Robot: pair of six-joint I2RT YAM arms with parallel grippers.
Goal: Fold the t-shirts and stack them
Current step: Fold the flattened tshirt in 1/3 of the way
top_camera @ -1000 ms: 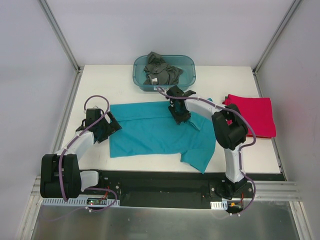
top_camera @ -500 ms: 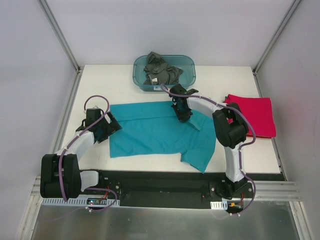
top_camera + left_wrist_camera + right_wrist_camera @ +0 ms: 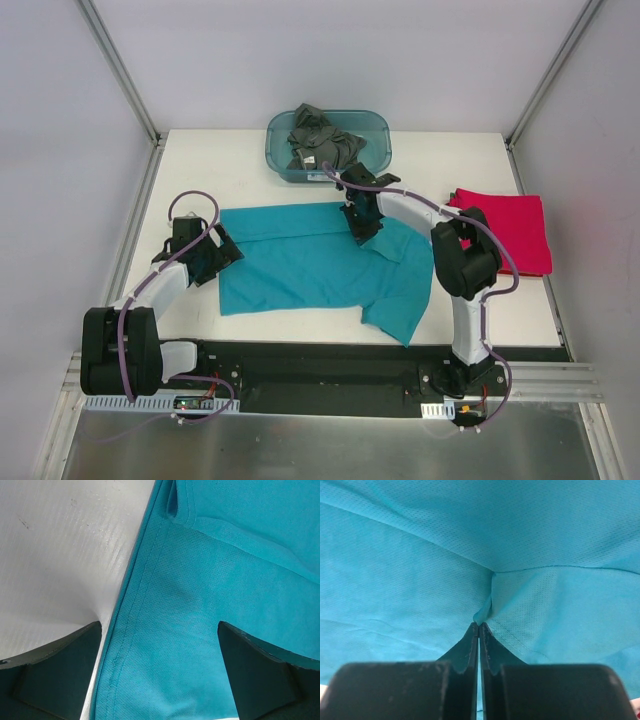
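The robot's left gripper will next move to the near corner of the stitched hem (image 3: pixel 222 312) on the teal-blue t-shirt and close there.
The teal-blue t-shirt (image 3: pixel 310 265) lies spread on the white table, with one sleeve folded over at its right. My left gripper (image 3: pixel 220 252) sits at the shirt's left edge. It is open, and in the left wrist view (image 3: pixel 159 630) its jaws straddle the stitched hem (image 3: pixel 135 605). My right gripper (image 3: pixel 362 230) is a little right of the shirt's middle. It is shut on a small pinch of teal fabric (image 3: pixel 482 614), which shows at the gripper's tips (image 3: pixel 479 626) in the right wrist view. A folded crimson t-shirt (image 3: pixel 505 232) lies at the right. Dark grey t-shirts (image 3: pixel 320 140) are bunched in the tub.
The translucent blue-green tub (image 3: pixel 378 128) stands at the back centre, just behind my right wrist. Bare white table (image 3: pixel 200 170) shows at the back left and along the front (image 3: pixel 300 330). Metal frame posts rise at the back corners.
My right gripper has shifted slightly back and to the right with the pinched teal fabric. My left arm has not moved.
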